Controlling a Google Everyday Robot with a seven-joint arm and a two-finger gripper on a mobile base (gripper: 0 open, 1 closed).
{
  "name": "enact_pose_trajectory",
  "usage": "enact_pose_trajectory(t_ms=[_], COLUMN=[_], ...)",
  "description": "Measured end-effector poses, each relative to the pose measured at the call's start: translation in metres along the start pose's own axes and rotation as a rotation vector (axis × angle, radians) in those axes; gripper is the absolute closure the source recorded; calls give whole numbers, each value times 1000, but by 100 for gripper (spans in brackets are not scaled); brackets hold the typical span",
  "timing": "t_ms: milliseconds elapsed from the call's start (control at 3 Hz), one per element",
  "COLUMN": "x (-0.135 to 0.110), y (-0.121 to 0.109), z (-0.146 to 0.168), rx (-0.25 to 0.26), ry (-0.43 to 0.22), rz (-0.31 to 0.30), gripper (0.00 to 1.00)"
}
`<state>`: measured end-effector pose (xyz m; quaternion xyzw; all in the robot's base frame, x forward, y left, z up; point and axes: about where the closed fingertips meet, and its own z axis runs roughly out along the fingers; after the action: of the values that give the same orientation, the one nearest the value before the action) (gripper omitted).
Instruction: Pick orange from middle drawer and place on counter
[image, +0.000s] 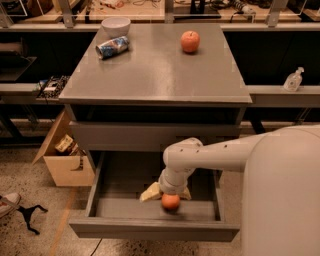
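My gripper will next close on the upper half of the orange (171, 198), near the front of the middle drawer.
The middle drawer (120, 172) is pulled open below the counter (150, 75). The orange (170, 201) lies on the drawer floor near the front middle. My gripper (168, 194) reaches down into the drawer right over the orange. Its cream fingers (150, 193) are spread to either side of the fruit, wider than it. The wrist hides the back of the orange, and I cannot tell whether the fingers touch it.
On the counter stand a redder apple (190, 41), a lying can (112, 47) and a white bowl (116, 25). A cardboard box (62, 157) sits on the floor left of the drawer. A spray bottle (292, 80) stands on the right shelf. My body fills the lower right.
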<state>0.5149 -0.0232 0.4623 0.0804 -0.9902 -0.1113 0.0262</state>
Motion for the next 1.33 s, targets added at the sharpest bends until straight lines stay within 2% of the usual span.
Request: enact_pose_trajectory(t_ms=[667, 1000, 1333], x=[-13, -22, -34], y=[6, 7, 9], z=[27, 40, 50], rx=[-51, -49, -22], ry=[-68, -98, -141], rz=[-40, -59, -84], gripper=[0, 0, 0])
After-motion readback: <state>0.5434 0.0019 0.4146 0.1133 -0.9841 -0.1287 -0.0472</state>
